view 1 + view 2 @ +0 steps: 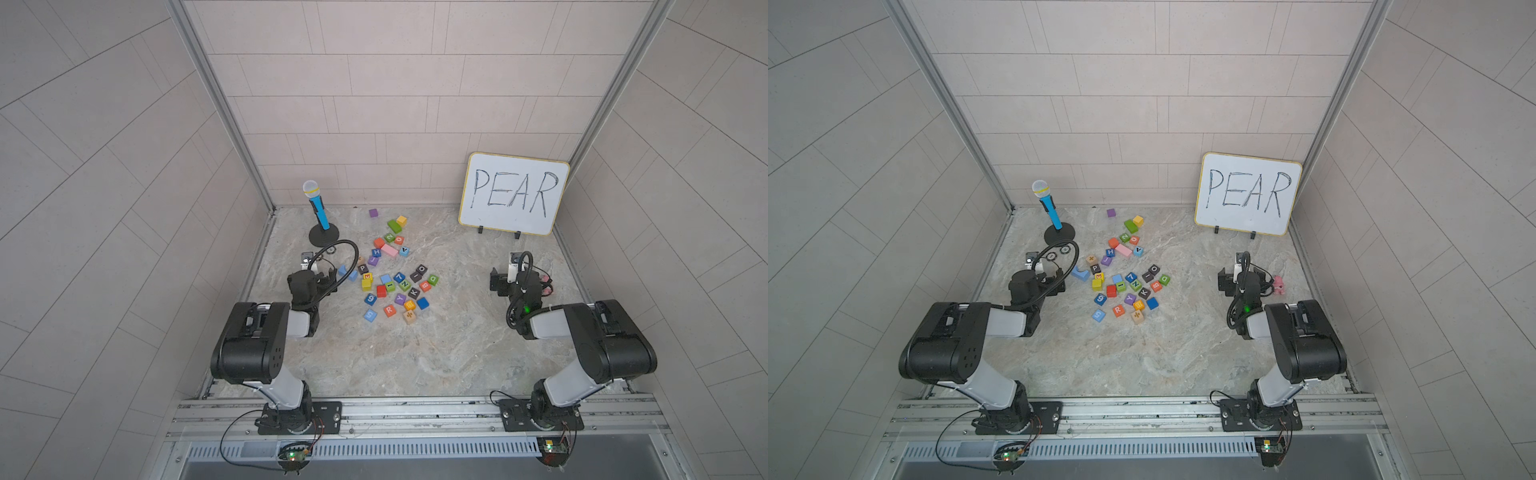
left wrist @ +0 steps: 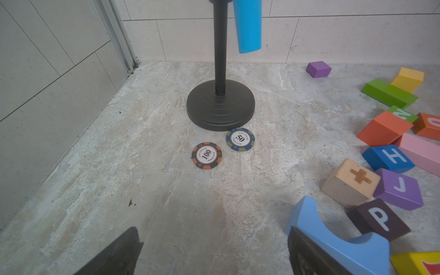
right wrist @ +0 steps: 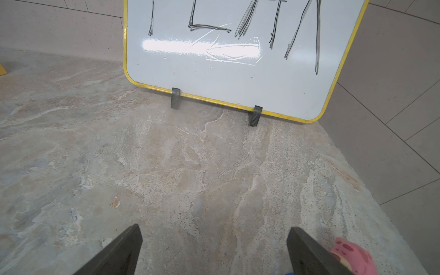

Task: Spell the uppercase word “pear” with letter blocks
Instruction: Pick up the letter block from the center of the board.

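Next, my left gripper closes on the sides of the black P block (image 1: 363,269) (image 2: 378,219), which is between the blue arch block and the purple J block.
Several letter blocks lie scattered mid-table in both top views. The black P block (image 1: 362,268) (image 2: 381,217) touches the yellow E block (image 1: 367,276) (image 2: 419,263). The light blue A block (image 1: 404,251) lies farther back, and the orange-red R block (image 1: 389,310) sits at the pile's near edge. My left gripper (image 2: 214,250) (image 1: 324,276) stands open over bare table just left of the pile, one finger above a blue arch block (image 2: 333,238). Far to the right, my right gripper (image 3: 214,250) (image 1: 519,276) is open and empty, away from the blocks.
A whiteboard (image 1: 515,193) reading PEAR stands at the back right. A blue microphone on a black stand (image 1: 318,205) is at the back left, with two poker chips (image 2: 206,155) in front of its base. A pink toy (image 3: 352,257) lies beside my right gripper.
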